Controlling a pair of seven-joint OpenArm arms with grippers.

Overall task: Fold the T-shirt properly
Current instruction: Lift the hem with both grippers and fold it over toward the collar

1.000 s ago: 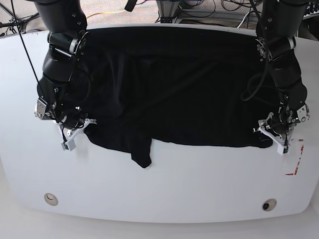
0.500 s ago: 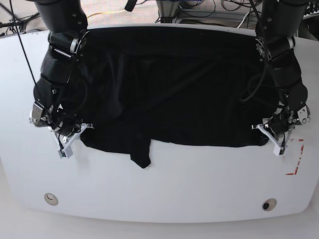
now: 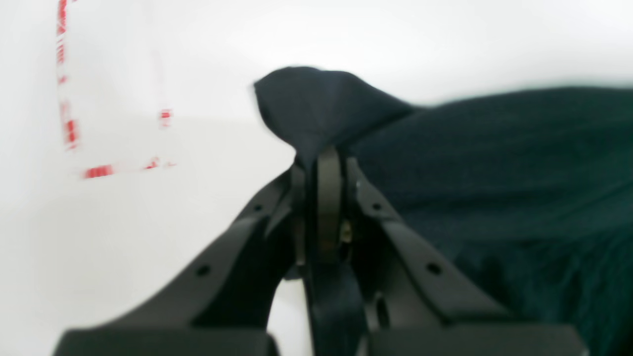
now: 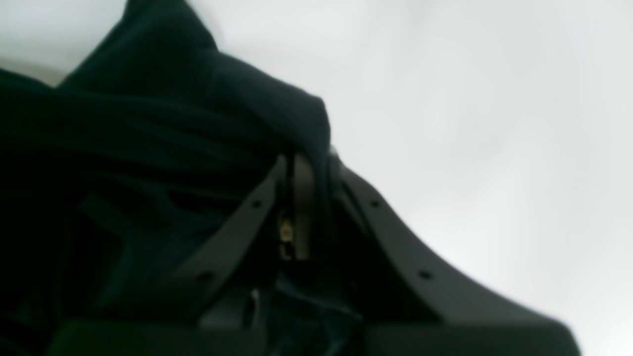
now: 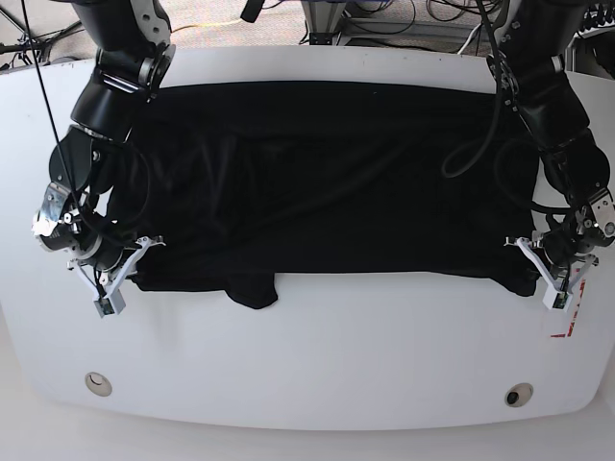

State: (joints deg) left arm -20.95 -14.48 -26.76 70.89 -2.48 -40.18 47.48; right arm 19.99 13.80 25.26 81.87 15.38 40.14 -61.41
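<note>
Next, the left gripper releases the black T-shirt's far corner halfway up the shirt's side edge [image 5: 549, 172], closer to my base than the red tape marks.
The black T-shirt [image 5: 327, 182] lies spread wide over the white table [image 5: 317, 355], with a small flap [image 5: 255, 291] hanging out of its edge farthest from my base. In the base view my left gripper [image 5: 540, 277] sits at the shirt's right corner farthest from my base. The left wrist view shows that gripper [image 3: 324, 159] shut on a peak of black fabric [image 3: 316, 104]. My right gripper [image 5: 128, 275] is at the left corner farthest from my base, and the right wrist view shows it [image 4: 305, 163] shut on bunched shirt cloth [image 4: 163, 104].
Red tape marks [image 5: 569, 322] lie on the table just beside the left gripper, also seen as red tape marks [image 3: 69, 128] in the left wrist view. Two round holes [image 5: 97, 384] [image 5: 519, 395] sit near the front edge. Cables [image 5: 404, 19] run behind the table.
The left gripper has shut on the shirt's corner. Both grippers rose, lifting the shirt's edge off the table. The hanging flap has shortened.
</note>
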